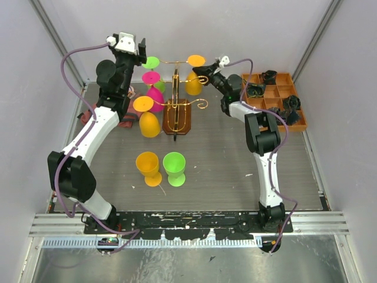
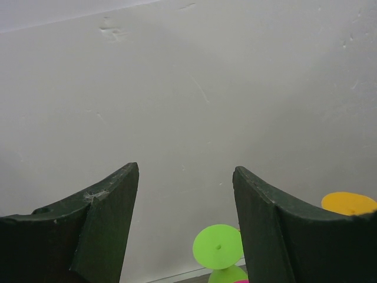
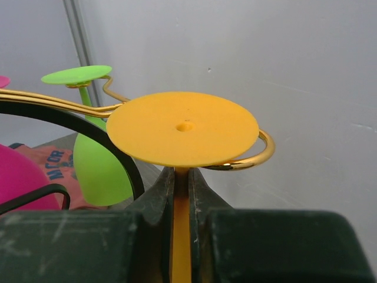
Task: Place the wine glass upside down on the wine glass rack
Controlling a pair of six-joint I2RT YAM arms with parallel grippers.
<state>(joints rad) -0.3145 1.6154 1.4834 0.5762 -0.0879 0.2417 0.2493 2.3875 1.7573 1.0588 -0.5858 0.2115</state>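
Next, my right gripper releases the orange wine glass in the gold rack's rear scroll [image 1: 203, 72] [image 3: 244, 162]. That spot is opposite the hanging green glass.
The gold wire rack [image 1: 176, 105] stands on a dark wooden base at the back middle. A green glass [image 1: 152, 63], a pink glass [image 1: 154, 94] and an orange glass [image 1: 146, 115] hang upside down on its left arms. My right gripper [image 1: 207, 75] is shut on the stem of an orange wine glass [image 3: 182, 127], held upside down with its foot over the rack's right scroll arm [image 3: 253, 159]. My left gripper [image 2: 185, 194] is open and empty, raised at the back left, with the green glass [image 2: 218, 246] below it.
An orange glass [image 1: 148, 167] and a green glass [image 1: 174, 167] stand upright on the table in front of the rack. An orange compartment tray [image 1: 297, 112] with dark parts sits at the back right. Walls enclose the back and sides.
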